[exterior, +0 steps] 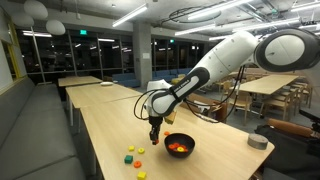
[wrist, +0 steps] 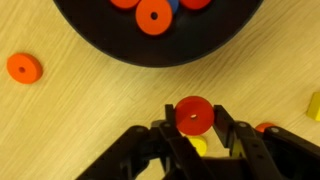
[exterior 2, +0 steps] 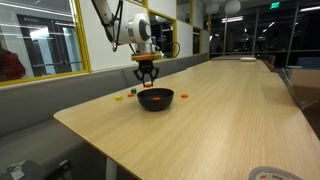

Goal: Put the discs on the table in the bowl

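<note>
The red disc will be released from my gripper among the orange and red discs inside the black bowl (exterior: 180, 148).
My gripper (wrist: 193, 118) is shut on a red disc (wrist: 193, 114) and holds it just in front of the black bowl (wrist: 100, 45), close above the light-wood table (wrist: 70, 120). The bowl holds several orange and red discs (wrist: 153, 15). An orange disc (wrist: 24, 68) lies on the table to the left. A yellow disc (wrist: 200, 147) and an orange one (wrist: 265, 127) are partly hidden under my fingers. In exterior view 1 the gripper (exterior: 155, 132) (exterior 2: 146, 75) hangs beside the bowl (exterior: 179, 145) (exterior 2: 155, 98); in exterior view 2 it shows above and behind it.
A yellow blocky piece (wrist: 314, 105) lies at the right edge of the wrist view. Small green and yellow pieces (exterior: 140, 165) sit near the table's front. A grey tape roll (exterior: 258, 142) lies to the side. Other tables stand behind.
</note>
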Controlling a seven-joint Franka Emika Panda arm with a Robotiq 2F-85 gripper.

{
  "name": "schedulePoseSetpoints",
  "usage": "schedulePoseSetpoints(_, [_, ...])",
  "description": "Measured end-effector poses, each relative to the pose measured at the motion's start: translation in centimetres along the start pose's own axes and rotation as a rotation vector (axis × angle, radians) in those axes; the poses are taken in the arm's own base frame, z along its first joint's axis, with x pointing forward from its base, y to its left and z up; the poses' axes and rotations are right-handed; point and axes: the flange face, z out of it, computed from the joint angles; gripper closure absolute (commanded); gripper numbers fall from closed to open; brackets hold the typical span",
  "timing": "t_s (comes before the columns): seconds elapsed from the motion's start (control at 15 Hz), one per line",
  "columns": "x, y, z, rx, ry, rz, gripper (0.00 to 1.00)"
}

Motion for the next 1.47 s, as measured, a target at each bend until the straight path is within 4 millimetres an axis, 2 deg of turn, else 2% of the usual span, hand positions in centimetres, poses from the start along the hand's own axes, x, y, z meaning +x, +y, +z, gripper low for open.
schedulePoseSetpoints(0.2, [-2.3,-0.7,-3.4,-0.005,-0.054,0.058,0.82])
schedulePoseSetpoints(0.33, [-4.3,-0.6,-4.7,-0.01,-0.095,0.106,0.82])
schedulePoseSetpoints(0.53, [-7.2,0.7,-4.8,-0.017,-0.131,0.171,0.82])
schedulePoseSetpoints(0.73, [-9.4,3.3,-3.6,-0.019,-0.154,0.23,0.82])
schedulePoseSetpoints(0.8, [-10.0,4.3,-3.2,-0.019,-0.158,0.248,0.38])
schedulePoseSetpoints(1.0, [-11.1,6.3,-2.2,-0.015,-0.171,0.288,0.19])
schedulePoseSetpoints(1.13, [-11.3,6.6,-1.9,-0.012,-0.175,0.296,0.03])
schedulePoseSetpoints(1.2, [-11.3,6.6,-1.9,-0.012,-0.175,0.296,0.0])
schedulePoseSetpoints(1.47, [-10.3,5.5,-2.3,0.0,-0.161,0.276,0.0])
